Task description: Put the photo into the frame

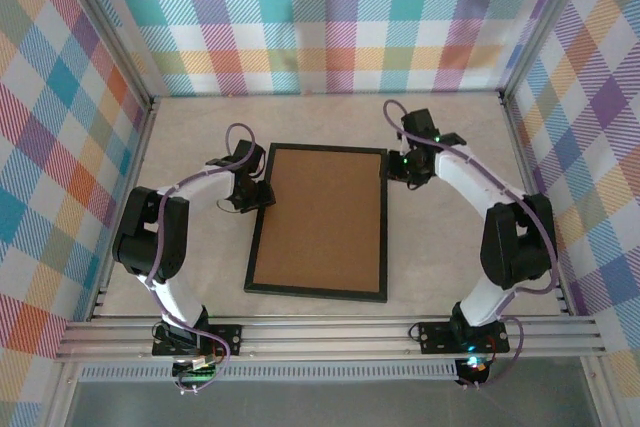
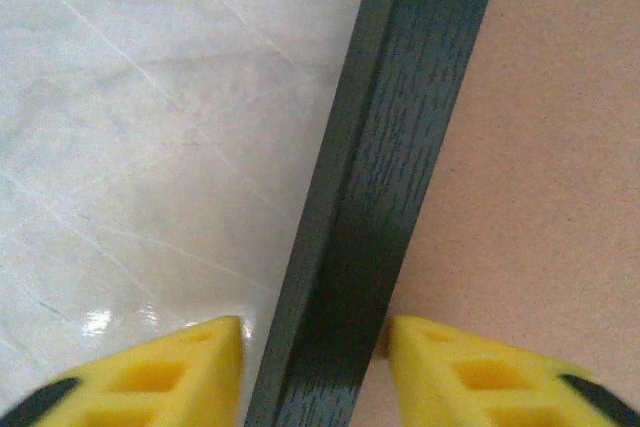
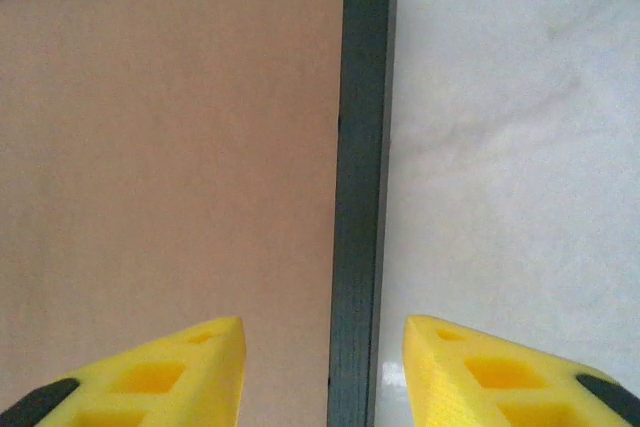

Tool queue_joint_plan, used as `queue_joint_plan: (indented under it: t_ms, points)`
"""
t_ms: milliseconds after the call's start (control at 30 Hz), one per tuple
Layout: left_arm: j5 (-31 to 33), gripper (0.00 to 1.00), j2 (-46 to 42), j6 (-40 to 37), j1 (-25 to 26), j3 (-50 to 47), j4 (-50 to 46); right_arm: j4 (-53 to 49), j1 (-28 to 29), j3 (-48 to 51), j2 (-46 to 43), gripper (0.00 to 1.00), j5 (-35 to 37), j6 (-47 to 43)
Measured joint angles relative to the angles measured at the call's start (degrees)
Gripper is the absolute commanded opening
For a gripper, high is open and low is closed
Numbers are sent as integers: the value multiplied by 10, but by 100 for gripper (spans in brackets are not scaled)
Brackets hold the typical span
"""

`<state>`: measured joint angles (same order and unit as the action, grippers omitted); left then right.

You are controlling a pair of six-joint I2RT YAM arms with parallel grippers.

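My left gripper will close on the black rail (image 2: 335, 342) and help my right gripper turn the frame square, because the frame lies crooked with its near rail slanting.
The frame (image 1: 315, 293) lies flat in the middle of the table, back side up, its brown board (image 1: 318, 222) facing the camera. My left gripper (image 1: 248, 195) hangs over the frame's left rail near the far corner. In the left wrist view that black rail (image 2: 380, 147) runs between my yellow fingertips (image 2: 200, 372) with a gap on each side, so the left gripper (image 2: 315, 372) is open. My right gripper (image 1: 405, 169) is over the right rail (image 3: 360, 147) by the far right corner; the right gripper (image 3: 325, 367) is also open, astride the rail. The photo is out of view.
The pale marbled table (image 1: 200, 127) has bare room on all sides of the frame. Checked cloth walls close in the left, back and right. A metal rail (image 1: 330, 337) with both arm bases runs along the near edge.
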<state>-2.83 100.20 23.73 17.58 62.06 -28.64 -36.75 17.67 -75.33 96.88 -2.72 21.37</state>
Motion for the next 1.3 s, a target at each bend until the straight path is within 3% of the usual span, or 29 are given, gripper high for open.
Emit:
queue_joint_plan:
  t_ms: [167,333,433,600,667,1300]
  points:
    - [-2,72,-5,9,-2,0,-14,0,-12,-63,78,45,0,0]
    - [-42,74,-30,24,-16,0,-10,-15,-13,-100,151,43,3,-4]
    - [-58,71,-47,28,-26,0,-8,-29,-13,-116,174,41,12,-6]
    - [-77,49,-52,38,-27,-4,11,-45,-13,-156,200,40,38,-9]
    - [-81,46,-51,39,-27,-11,17,-50,-13,-172,211,40,42,-9]
    - [-37,41,-16,17,-26,-23,19,-56,-13,-182,242,40,35,-9]
